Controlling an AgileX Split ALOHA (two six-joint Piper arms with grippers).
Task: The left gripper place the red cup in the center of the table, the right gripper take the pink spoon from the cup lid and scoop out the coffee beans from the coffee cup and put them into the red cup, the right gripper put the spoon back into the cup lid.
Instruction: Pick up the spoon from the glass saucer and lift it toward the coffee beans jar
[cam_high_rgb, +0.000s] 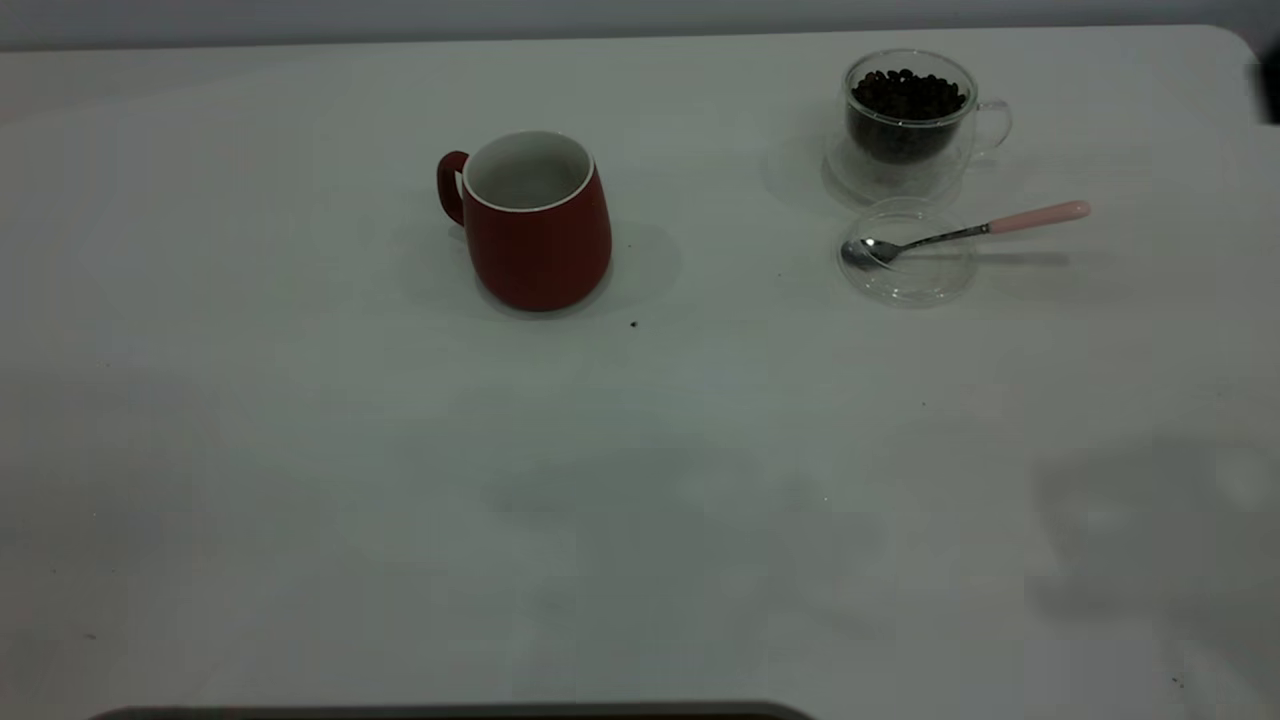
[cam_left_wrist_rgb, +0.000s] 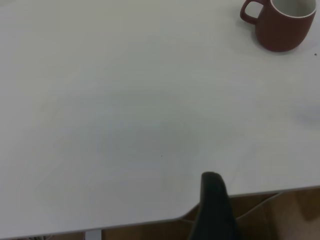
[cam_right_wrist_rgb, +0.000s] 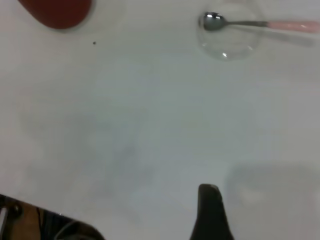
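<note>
The robot's right gripper should close on the middle of the handle (cam_high_rgb: 1032, 218) (cam_right_wrist_rgb: 291, 26) of the pink spoon, just past the edge of the cup lid.
The red cup (cam_high_rgb: 535, 225) stands upright a little left of the table's middle, its handle to the left and its white inside bare; it also shows in the left wrist view (cam_left_wrist_rgb: 282, 22). The glass coffee cup (cam_high_rgb: 908, 120) full of coffee beans stands at the back right. In front of it lies the clear cup lid (cam_high_rgb: 908, 265), with the pink-handled spoon (cam_high_rgb: 975, 230) resting bowl-down in it. The right wrist view shows the lid (cam_right_wrist_rgb: 227, 35) and the spoon (cam_right_wrist_rgb: 250, 23). Only a dark part of the left gripper (cam_left_wrist_rgb: 212, 205) and of the right gripper (cam_right_wrist_rgb: 210, 212) shows, each far from the objects.
Only a dark bit of the right arm appears in the exterior view, at the right edge. A small dark speck (cam_high_rgb: 634, 324) lies on the white table (cam_high_rgb: 640, 480) just in front of the red cup. The left gripper hangs near the table's edge (cam_left_wrist_rgb: 150, 220).
</note>
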